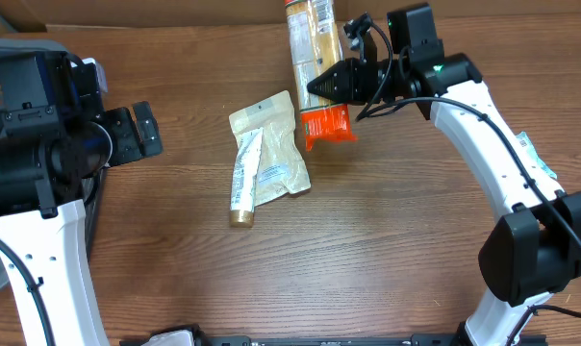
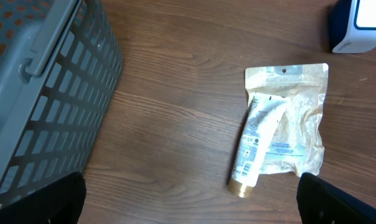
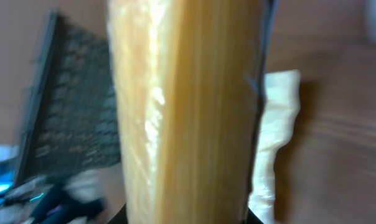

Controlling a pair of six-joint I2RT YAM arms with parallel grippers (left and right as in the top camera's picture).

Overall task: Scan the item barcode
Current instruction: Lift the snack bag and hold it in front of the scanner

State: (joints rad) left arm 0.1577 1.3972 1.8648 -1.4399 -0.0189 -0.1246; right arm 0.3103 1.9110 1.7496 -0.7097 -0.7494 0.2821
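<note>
The robot's right gripper will release the long packet of spaghetti, now held above the table's back centre, on the bare wood [image 1: 500,141] next to the small light blue packet.
My right gripper [image 1: 331,85] is shut on a long clear packet of spaghetti [image 1: 308,38] with an orange end [image 1: 329,126], held above the table at the back centre. In the right wrist view the yellow packet [image 3: 188,112] fills the frame, blurred, between the jaws; no barcode shows on it. My left gripper [image 1: 137,133] hangs open at the left with nothing in it; its dark fingertips [image 2: 38,202] frame bare wood. A white and blue device [image 2: 359,25], possibly the scanner, sits at the top right of the left wrist view.
A pale pouch [image 1: 271,144] lies mid-table with a white tube [image 1: 244,178] with a gold cap resting on it; the tube [image 2: 255,140] shows a small barcode. A grey mesh basket [image 2: 45,93] stands at the left edge.
</note>
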